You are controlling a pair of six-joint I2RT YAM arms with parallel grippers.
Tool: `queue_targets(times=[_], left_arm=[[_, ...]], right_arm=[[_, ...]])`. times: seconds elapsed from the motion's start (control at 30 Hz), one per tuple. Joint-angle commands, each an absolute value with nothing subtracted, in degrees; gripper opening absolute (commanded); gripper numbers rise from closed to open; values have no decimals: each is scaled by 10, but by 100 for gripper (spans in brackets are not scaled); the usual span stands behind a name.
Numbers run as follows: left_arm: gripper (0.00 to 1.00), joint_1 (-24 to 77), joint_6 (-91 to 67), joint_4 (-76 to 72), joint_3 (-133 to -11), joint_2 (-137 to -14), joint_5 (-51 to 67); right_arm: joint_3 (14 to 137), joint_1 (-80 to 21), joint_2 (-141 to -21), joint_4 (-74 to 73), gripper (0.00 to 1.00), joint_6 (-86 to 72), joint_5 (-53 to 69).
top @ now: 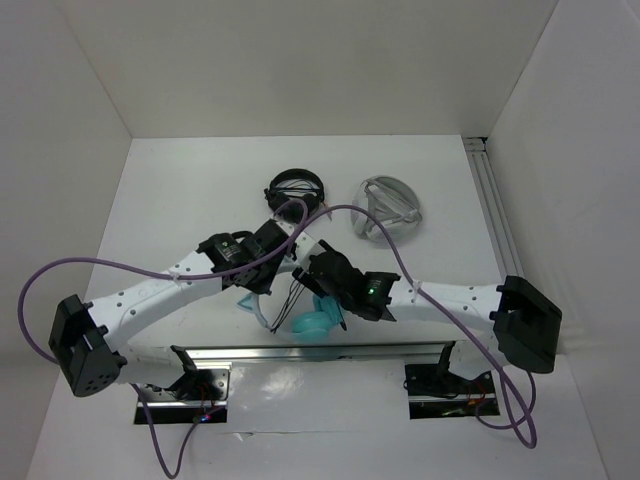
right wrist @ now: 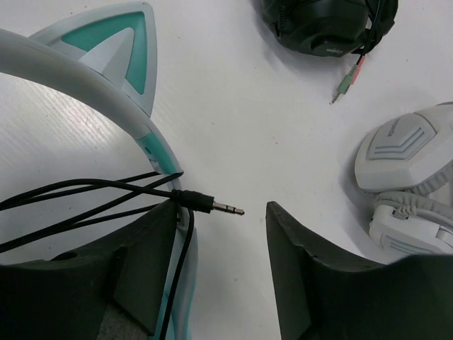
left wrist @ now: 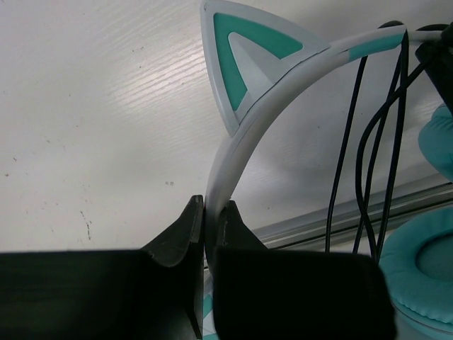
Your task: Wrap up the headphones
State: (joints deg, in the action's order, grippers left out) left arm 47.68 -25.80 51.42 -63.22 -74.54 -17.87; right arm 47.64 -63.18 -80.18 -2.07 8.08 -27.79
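Once the robot's left gripper lets go, the teal headphones will rest in the table's back corner (top: 187,176) farthest from the grey-white headphones.
The headphones (top: 315,322) lie near the front rail, teal ear cups down and pale headband (left wrist: 241,149) arching up with a cat ear (left wrist: 244,57). My left gripper (left wrist: 209,212) is shut on the headband, which is pinched between its jaws; in the top view it (top: 258,290) is just left of the cups. The thin dark cable (left wrist: 361,142) hangs in loops across the headband. My right gripper (right wrist: 221,212) is open. The cable's jack plug (right wrist: 212,205) sticks out by its left finger (right wrist: 141,262), untouched. The headband (right wrist: 71,71) passes just right of that finger.
Smaller black headphones (top: 296,187) lie at the back centre and also show in the right wrist view (right wrist: 325,25). A grey-white pair of headphones lies right of them. An aluminium rail (top: 320,352) runs along the front, another (top: 495,210) along the right wall.
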Motion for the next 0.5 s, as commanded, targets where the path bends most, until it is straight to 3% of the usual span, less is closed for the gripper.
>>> queue_targets(times=[0.0, 0.3, 0.37, 0.47], left_arm=[[0, 482, -264, 529, -651, -740, -156], [0, 457, -269, 519, -669, -763, -150], [0, 450, -269, 519, -669, -770, -150], [0, 437, -264, 512, -669, -775, -145]], right_arm=[[470, -585, -781, -18, 61, 33, -286], [494, -575, -750, -51, 64, 13, -256], [504, -575, -741, -72, 76, 7, -256], [530, -575, -728, -104, 79, 2, -268]])
